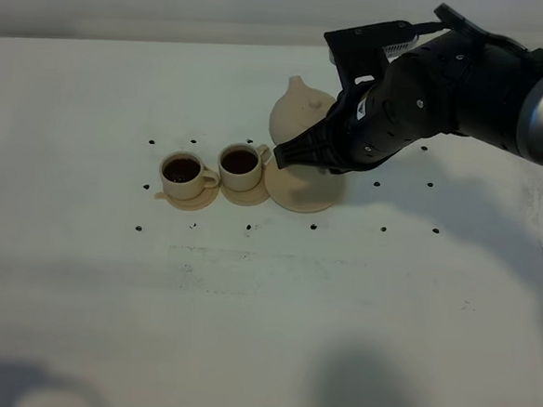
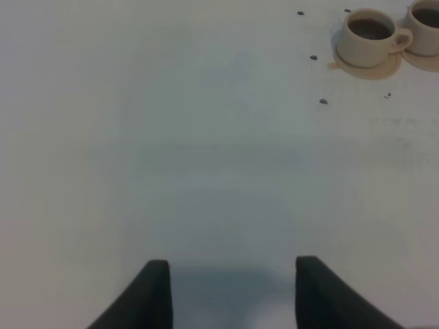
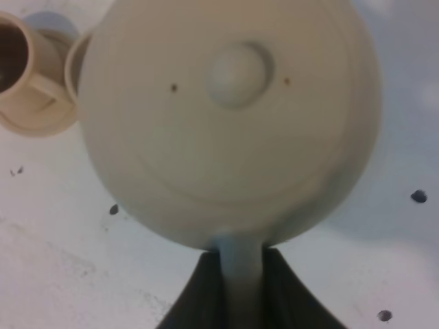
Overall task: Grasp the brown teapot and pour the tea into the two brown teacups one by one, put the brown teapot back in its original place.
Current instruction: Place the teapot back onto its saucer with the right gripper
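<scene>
My right gripper will set the brown teapot, now hanging slightly above and behind it, on the wide round saucer [image 1: 303,184] beside the two brown teacups.
The beige teapot [image 1: 301,112] hangs behind and slightly above the wide round saucer, its original place [image 1: 308,192]. My right gripper [image 1: 298,154] is shut on its loop handle. In the right wrist view the teapot [image 3: 226,123] fills the frame, with its handle [image 3: 240,274] between the black fingers. The two beige teacups [image 1: 182,171] [image 1: 240,162] stand on small saucers left of the wide saucer, both holding dark tea. My left gripper [image 2: 230,295] is open and empty over bare table, with the cups [image 2: 370,34] far ahead of it.
Several small dark specks [image 1: 313,227] are scattered on the white table [image 1: 264,305] around the tea set. The right arm's bulky black body [image 1: 447,85] reaches in from the right, above the table's back edge.
</scene>
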`<state>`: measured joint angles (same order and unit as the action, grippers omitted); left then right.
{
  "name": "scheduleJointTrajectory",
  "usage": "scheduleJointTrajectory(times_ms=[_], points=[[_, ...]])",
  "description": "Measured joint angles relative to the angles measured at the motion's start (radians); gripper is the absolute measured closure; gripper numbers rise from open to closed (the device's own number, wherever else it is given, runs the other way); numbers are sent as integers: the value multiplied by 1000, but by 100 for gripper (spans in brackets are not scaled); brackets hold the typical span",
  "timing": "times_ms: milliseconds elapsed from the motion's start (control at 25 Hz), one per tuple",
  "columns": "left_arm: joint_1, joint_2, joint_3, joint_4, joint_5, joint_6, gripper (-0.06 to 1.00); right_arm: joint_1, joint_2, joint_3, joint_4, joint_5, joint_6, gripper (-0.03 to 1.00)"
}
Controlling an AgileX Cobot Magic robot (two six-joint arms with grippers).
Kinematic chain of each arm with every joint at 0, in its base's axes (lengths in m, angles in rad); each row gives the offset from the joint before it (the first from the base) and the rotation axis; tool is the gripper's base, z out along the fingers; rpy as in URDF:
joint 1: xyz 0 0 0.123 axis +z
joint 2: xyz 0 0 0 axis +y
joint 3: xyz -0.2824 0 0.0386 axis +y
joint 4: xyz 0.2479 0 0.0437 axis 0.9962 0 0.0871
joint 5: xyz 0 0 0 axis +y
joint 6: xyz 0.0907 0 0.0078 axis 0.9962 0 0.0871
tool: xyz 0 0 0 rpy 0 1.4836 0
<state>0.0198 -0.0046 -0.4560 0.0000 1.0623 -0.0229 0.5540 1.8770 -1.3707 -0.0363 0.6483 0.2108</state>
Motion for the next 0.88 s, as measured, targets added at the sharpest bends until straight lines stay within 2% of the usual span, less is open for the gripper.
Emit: scheduleJointTrajectory(times_ms=[880], points=[[0,0,0,0,0,0,47,0,148,-3,-18,-74,5,89]])
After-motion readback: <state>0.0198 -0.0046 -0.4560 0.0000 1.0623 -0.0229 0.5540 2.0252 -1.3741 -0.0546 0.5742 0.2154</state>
